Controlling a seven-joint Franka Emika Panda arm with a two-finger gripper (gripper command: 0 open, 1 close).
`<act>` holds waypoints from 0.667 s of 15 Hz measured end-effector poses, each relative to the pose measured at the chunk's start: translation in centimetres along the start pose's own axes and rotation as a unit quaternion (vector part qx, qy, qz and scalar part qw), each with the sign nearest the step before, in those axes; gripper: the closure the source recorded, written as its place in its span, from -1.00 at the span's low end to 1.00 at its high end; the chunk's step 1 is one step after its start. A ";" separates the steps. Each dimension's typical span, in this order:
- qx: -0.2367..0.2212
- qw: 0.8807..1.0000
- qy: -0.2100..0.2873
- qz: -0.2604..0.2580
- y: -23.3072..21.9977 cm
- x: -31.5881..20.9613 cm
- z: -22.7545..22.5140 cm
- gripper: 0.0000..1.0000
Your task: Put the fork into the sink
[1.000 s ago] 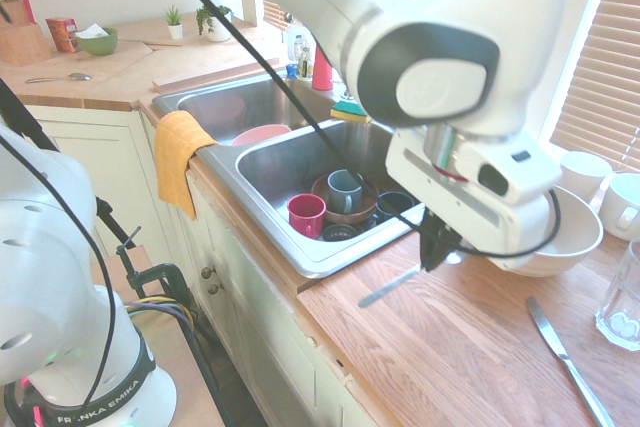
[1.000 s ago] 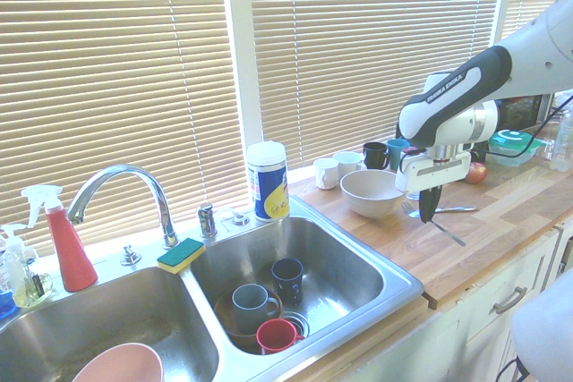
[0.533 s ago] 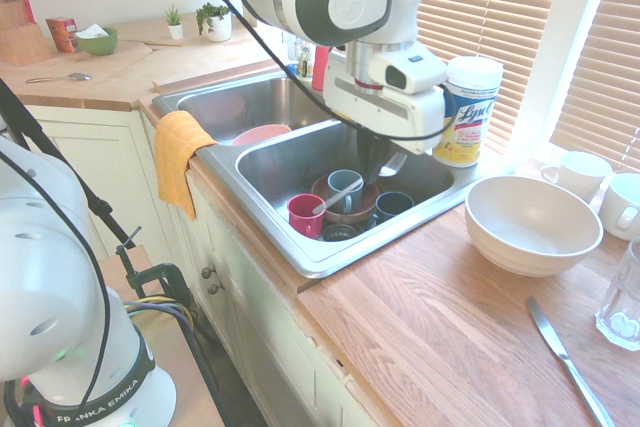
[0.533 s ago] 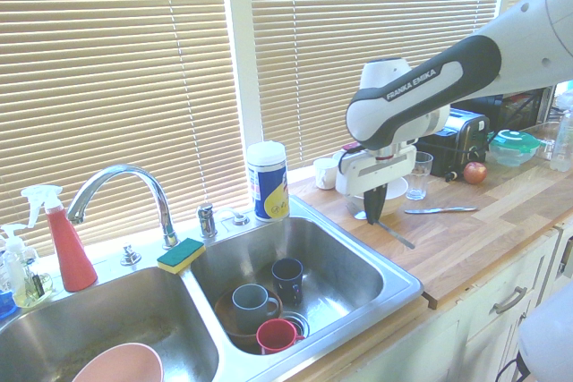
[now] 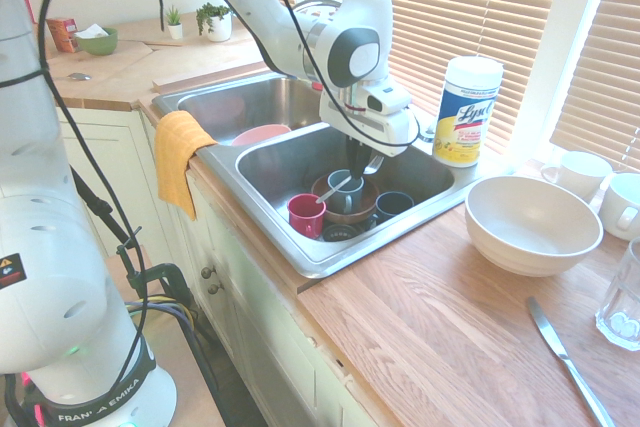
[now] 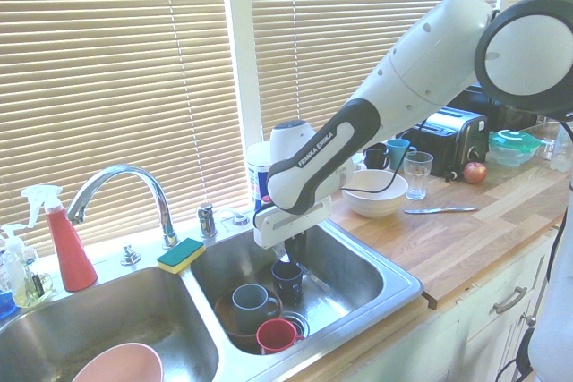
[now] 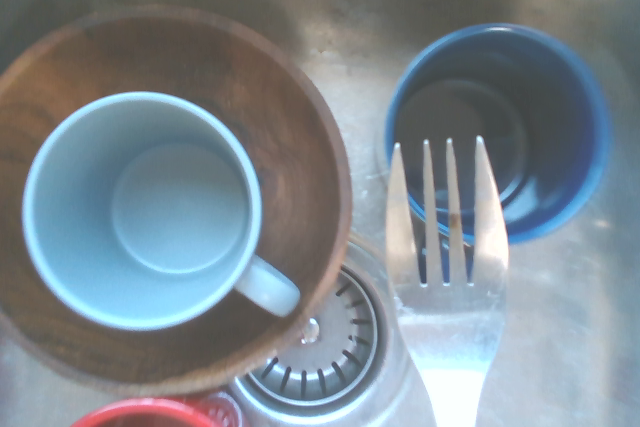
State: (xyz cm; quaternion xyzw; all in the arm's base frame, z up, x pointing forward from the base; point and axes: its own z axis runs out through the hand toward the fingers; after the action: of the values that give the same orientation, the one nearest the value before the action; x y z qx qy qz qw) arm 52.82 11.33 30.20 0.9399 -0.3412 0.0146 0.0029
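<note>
My gripper has the fork. It will let go of it by the drain, between the brown bowl and the dark blue cup [image 6: 291, 313] [image 7: 382, 292].
My gripper [image 5: 362, 160] hangs low over the right basin of the steel sink [image 5: 300, 247], shut on the fork [image 5: 340, 185]. The fork slants down from the fingers toward the mugs. In the wrist view its four tines [image 7: 445, 217] lie across the near rim of the dark blue cup [image 7: 500, 132]. A grey-blue mug [image 7: 145, 207] stands in a brown bowl [image 7: 300, 147] beside it. From the other side the gripper [image 6: 295, 246] sits just above the dark blue cup [image 6: 286, 279]; the fork is hard to make out there.
A red mug [image 5: 306, 213] stands in the same basin. The left basin holds a pink bowl [image 5: 262, 133]. A yellow cloth [image 5: 180, 157] drapes the rim. On the counter are a cream bowl [image 5: 530, 222], a knife [image 5: 570, 362], a wipes canister [image 5: 465, 112] and a glass [image 5: 625, 297]. The faucet [image 6: 125, 187] rises behind.
The arm swung from the counter beside the cream bowl across to the right basin, carrying the fork, and came down over the mugs.
</note>
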 end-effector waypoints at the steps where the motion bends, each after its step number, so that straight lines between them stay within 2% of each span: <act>1: -0.002 1.000 -0.003 -0.002 -0.2 0.1 1.0 1.00; 6: -0.011 0.999 -0.024 -0.031 -0.6 -0.4 7.1 1.00; 10: -0.016 0.999 -0.031 -0.037 -1.4 0.0 9.7 1.00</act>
State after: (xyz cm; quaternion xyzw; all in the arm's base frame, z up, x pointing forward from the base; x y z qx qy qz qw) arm 53.97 12.26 20.52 0.9516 -0.3066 -0.0199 0.0081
